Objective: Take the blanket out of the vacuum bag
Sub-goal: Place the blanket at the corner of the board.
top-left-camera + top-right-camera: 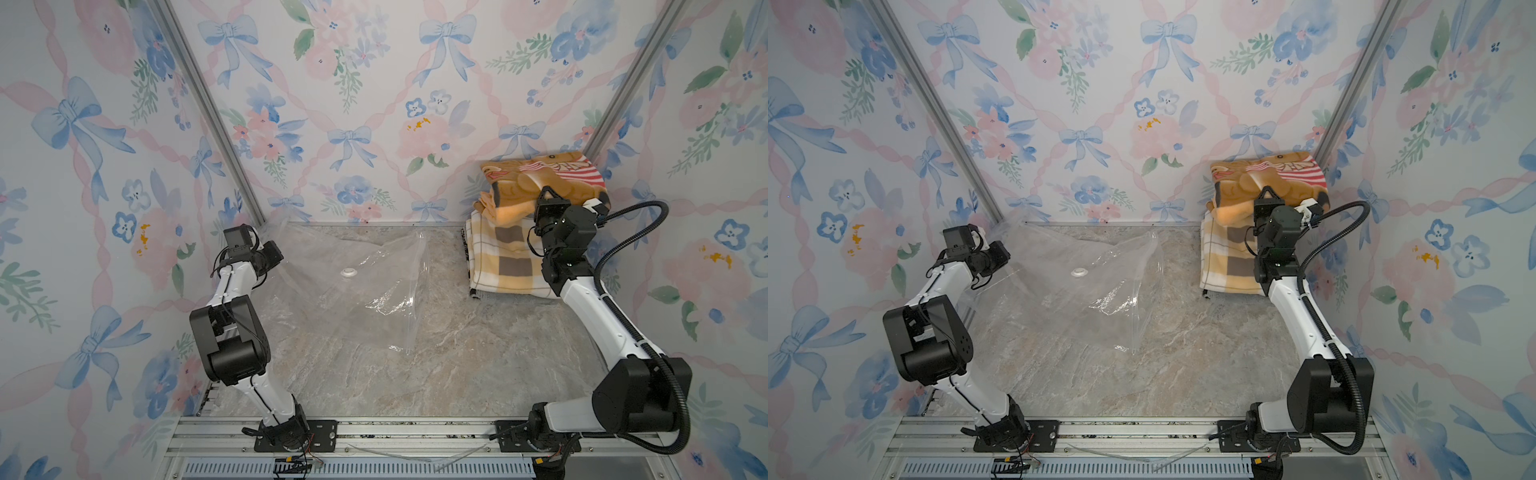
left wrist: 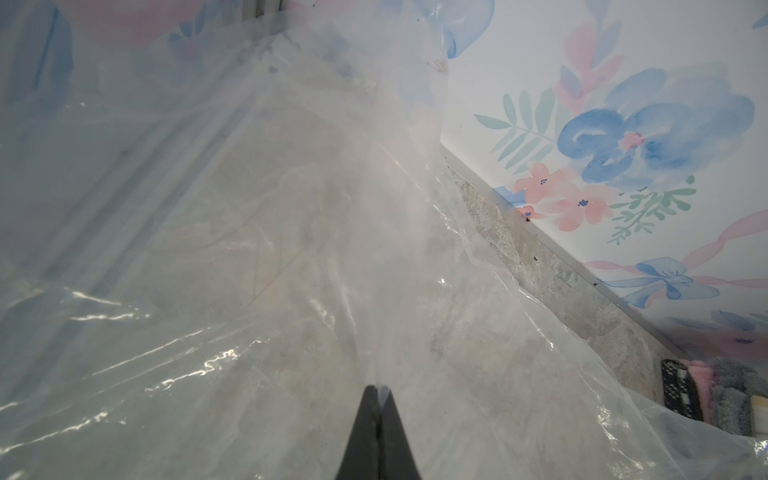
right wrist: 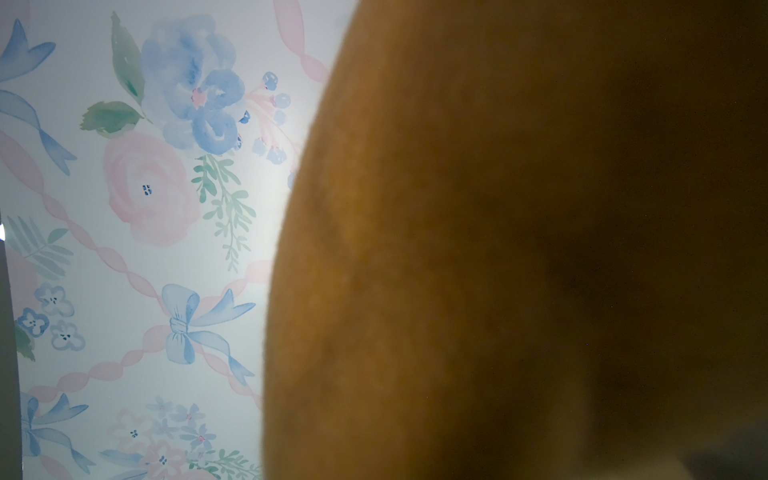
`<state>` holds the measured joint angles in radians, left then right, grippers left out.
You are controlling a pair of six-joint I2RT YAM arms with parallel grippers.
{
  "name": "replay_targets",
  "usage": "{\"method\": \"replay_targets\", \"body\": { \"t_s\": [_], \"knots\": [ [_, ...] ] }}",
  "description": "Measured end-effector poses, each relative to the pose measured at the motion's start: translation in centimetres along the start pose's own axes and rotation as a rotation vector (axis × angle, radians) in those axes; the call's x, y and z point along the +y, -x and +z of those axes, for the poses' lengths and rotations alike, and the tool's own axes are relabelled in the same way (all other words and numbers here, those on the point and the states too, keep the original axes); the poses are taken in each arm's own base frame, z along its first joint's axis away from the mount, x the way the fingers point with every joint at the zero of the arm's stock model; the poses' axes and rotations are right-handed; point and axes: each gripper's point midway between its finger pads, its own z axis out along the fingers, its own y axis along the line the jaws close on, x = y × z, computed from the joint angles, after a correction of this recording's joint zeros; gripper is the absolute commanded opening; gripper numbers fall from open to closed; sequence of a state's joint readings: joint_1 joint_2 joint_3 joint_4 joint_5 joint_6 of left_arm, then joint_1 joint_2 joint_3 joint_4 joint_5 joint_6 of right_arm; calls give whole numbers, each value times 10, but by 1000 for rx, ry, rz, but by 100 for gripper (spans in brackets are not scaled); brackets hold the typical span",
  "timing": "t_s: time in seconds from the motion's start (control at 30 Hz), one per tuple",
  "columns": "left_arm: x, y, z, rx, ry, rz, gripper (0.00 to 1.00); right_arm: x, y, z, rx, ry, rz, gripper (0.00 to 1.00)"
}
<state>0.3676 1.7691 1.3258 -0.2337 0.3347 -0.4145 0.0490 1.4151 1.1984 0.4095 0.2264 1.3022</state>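
Next, my right gripper puts the orange-brown blanket down flat across the top of the plaid blanket [image 1: 531, 248].
The clear vacuum bag [image 1: 353, 299] lies spread over the left and middle of the marble table [image 1: 415, 374], its white valve cap [image 1: 348, 272] facing up. No cloth shows inside it. My left gripper [image 2: 379, 388] is shut on the bag's film at the back left corner, and the film stretches away from the closed tips. The orange-brown blanket [image 1: 540, 178] with red and white stripes rests on a plaid blanket [image 1: 503, 257] at the back right. My right gripper [image 1: 530, 210] is buried in its folds, shut on the fabric, which covers the right two thirds of the right wrist view [image 3: 498, 249], with the flowered wall at left.
Folded cloths [image 2: 706, 395] are stacked under the plaid blanket by the back wall. Flowered walls [image 1: 374, 104] close in the back and both sides. A loose clear plastic strip [image 1: 415, 453] lies across the front rails.
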Motion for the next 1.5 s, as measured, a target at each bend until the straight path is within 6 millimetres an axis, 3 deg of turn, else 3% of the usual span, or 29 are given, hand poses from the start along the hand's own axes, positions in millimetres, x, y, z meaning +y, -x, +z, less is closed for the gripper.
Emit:
{"method": "replay_targets", "body": {
  "t_s": [0.33, 0.6, 1.37, 1.5],
  "knots": [
    [0, -1, 1, 3, -3, -4, 0, -47, -7, -19, -16, -89, 3, 0],
    [0, -1, 1, 3, -4, -4, 0, -83, 5, -46, -28, -180, 26, 0],
    [-1, -1, 1, 5, -9, -11, 0, -161, -18, -76, 144, -421, 52, 0],
    [-2, -1, 1, 7, -13, -10, 0, -169, -17, -90, 158, -440, 7, 6]
  ]
}}
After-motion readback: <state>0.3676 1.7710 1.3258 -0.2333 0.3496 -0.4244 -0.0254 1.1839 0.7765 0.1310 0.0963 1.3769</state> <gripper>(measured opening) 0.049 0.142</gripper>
